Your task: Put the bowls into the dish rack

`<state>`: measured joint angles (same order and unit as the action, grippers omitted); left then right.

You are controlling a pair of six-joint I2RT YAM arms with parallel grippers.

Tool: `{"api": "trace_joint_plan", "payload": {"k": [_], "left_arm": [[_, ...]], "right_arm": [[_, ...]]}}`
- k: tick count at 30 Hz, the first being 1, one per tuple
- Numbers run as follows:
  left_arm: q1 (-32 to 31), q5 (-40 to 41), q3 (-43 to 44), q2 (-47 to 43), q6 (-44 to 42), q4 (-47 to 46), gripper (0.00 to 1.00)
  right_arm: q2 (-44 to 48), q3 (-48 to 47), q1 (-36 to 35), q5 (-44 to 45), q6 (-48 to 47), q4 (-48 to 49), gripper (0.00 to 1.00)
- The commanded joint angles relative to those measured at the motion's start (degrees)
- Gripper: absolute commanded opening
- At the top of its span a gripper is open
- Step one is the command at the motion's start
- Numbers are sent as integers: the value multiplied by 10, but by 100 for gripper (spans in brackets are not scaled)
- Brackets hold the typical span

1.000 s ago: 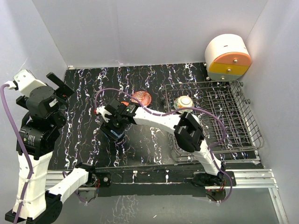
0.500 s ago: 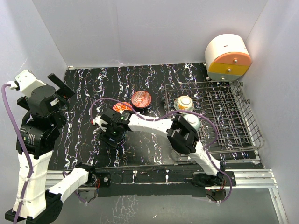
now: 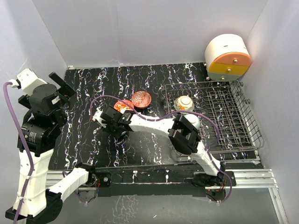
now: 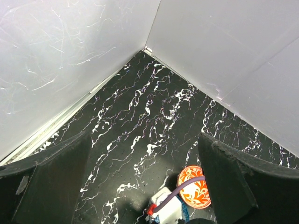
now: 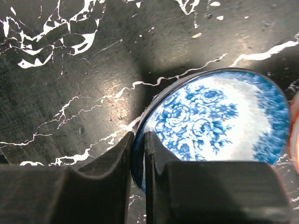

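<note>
The blue patterned bowl will go down from my right gripper into its place in the dish rack [image 3: 188, 138], just in front of the pale bowl.
In the right wrist view, my right gripper [image 5: 138, 137] is shut on the near-left rim of the blue patterned bowl [image 5: 215, 121], which sits on the black marbled table; one finger is inside the rim, the other outside. From above, my right gripper [image 3: 115, 125] covers that bowl. Just behind it sit the orange-red bowl [image 3: 122, 106] and the red-pink bowl [image 3: 141, 99]. The dish rack [image 3: 233, 116] at right holds the cream flower bowl [image 3: 183, 103] and a pale bowl [image 3: 193, 119] partly behind my right arm. My left gripper [image 3: 58, 88] hangs open at far left, high above the table.
A rounded white, orange and yellow drawer unit [image 3: 227, 58] stands behind the rack at the back right. White walls close in the table on three sides. The left wrist view looks down on the orange-red bowl [image 4: 195, 186] and the back left corner.
My right gripper's jaws have closed onto the blue bowl's rim, after a small shift over the table. The left arm has barely moved.
</note>
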<state>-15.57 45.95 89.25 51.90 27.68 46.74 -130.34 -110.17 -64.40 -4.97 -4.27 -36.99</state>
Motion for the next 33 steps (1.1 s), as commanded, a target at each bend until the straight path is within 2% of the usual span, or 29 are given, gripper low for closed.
{"api": "trace_joint_plan", "payload": {"k": [1, 5, 9, 13, 23, 27, 33], "left_arm": [[-2, 1, 2, 10, -6, -15, 94], [-2, 1, -2, 12, -9, -22, 94], [-2, 1, -6, 13, -9, -23, 94], [-2, -6, -8, 16, -11, -24, 94], [-2, -60, -12, 55, -10, -32, 94], [-2, -87, -3, 79, -8, -40, 94], [-2, -115, 10, 108, -15, -50, 94]], "right_arm": [[46, 14, 3, -6, -1, -5, 11], [97, 21, 7, -65, 0, 6, 8], [158, 48, 40, -151, 60, 18, 8], [272, 161, 100, -237, 134, 80, 8], [567, 473, 365, -396, 319, 200, 8], [648, 567, 463, -449, 382, 241, 8], [720, 678, 588, -528, 428, 249, 8]]}}
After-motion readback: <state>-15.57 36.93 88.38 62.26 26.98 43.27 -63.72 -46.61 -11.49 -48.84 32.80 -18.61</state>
